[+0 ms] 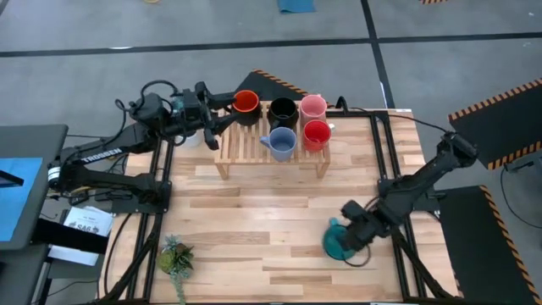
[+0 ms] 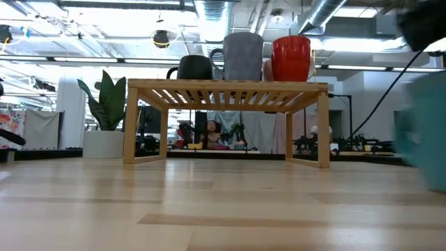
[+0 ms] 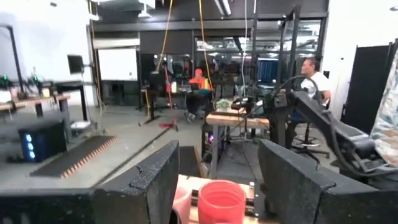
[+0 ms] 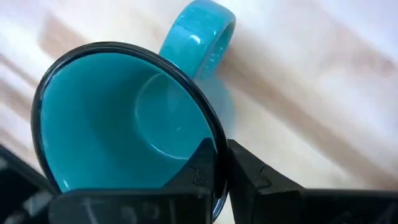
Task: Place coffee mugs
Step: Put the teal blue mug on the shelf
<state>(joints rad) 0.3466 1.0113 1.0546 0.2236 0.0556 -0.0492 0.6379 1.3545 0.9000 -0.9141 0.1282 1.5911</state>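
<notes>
My right gripper will let go of the teal mug on the bare wood (image 1: 244,207) between the rack and the potted plant.
A slatted wooden rack (image 1: 271,152) stands at the table's far middle. Five mugs rest upright on it: orange-inside dark (image 1: 246,103), black (image 1: 282,111), pale pink (image 1: 312,107), red (image 1: 317,134) and blue-grey (image 1: 279,142). My left gripper (image 1: 217,127) hovers open at the rack's left end, beside the orange-inside mug and touching nothing. Its wrist view looks across the rack to the red mug (image 3: 221,202). The teal mug (image 1: 337,241) is at the table's near right, with my right gripper (image 1: 347,235) shut on it. My right gripper (image 4: 221,168) holds the teal mug by its rim (image 4: 217,146), at the side next to the handle (image 4: 202,34). One finger (image 4: 202,171) is inside the cup and the other (image 4: 252,180) outside, pinching the wall from above. The mug stays mouth-up; whether its base is on the table cannot be told.
A small potted plant (image 1: 176,257) sits near the table's near left corner. Bare wood (image 1: 254,212) lies between the rack and the teal mug. A seated person (image 3: 311,71) shows in the room beyond the table.
</notes>
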